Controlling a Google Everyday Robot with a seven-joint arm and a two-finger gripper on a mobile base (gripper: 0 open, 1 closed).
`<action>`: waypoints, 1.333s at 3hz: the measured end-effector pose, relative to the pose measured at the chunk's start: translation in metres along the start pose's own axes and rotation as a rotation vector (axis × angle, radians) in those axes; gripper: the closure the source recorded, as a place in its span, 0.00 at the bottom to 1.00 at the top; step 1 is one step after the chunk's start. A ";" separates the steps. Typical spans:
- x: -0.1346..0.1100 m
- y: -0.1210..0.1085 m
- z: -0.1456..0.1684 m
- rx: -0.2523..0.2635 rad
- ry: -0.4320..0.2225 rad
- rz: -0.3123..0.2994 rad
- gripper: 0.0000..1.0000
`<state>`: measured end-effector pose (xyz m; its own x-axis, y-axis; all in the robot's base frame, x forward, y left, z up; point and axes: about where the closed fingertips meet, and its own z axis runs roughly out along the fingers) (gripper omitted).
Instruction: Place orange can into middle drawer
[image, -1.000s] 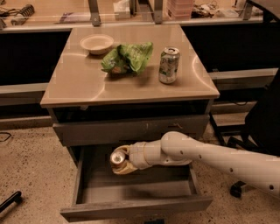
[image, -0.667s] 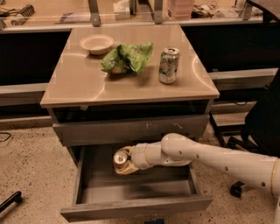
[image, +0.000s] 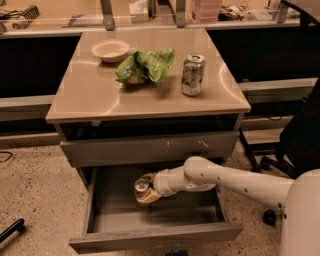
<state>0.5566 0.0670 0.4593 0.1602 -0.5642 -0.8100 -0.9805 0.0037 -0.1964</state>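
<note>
Next, my gripper lets go of the orange can near the centre of the open middle drawer's bottom (image: 147, 197).
The orange can (image: 142, 185) lies tilted in my gripper (image: 145, 191), silver top facing the camera, held just above the floor of the open middle drawer (image: 155, 235). The gripper is shut on the can; its pale fingers wrap the can's body, so most of the orange side is hidden. My white arm (image: 235, 182) reaches in from the right, over the drawer's right wall. The drawer is pulled out wide, with grey inner walls and a plain front.
Above it is a shut grey drawer front with pale scratch marks (image: 150, 147). On the tan tabletop (image: 90, 95) stand a green-and-white silver can (image: 193, 75), a green chip bag (image: 146, 66) and a pale bowl (image: 110, 50). A dark chair (image: 300, 135) is at right.
The gripper with the can has shifted slightly right and a little lower inside the drawer. Nothing else has moved.
</note>
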 end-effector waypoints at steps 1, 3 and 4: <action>0.007 0.005 0.006 -0.010 -0.001 0.001 1.00; 0.034 0.016 0.016 -0.006 0.001 0.013 1.00; 0.034 0.016 0.016 -0.006 0.001 0.013 0.81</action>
<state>0.5484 0.0613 0.4193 0.1477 -0.5651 -0.8117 -0.9831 0.0061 -0.1831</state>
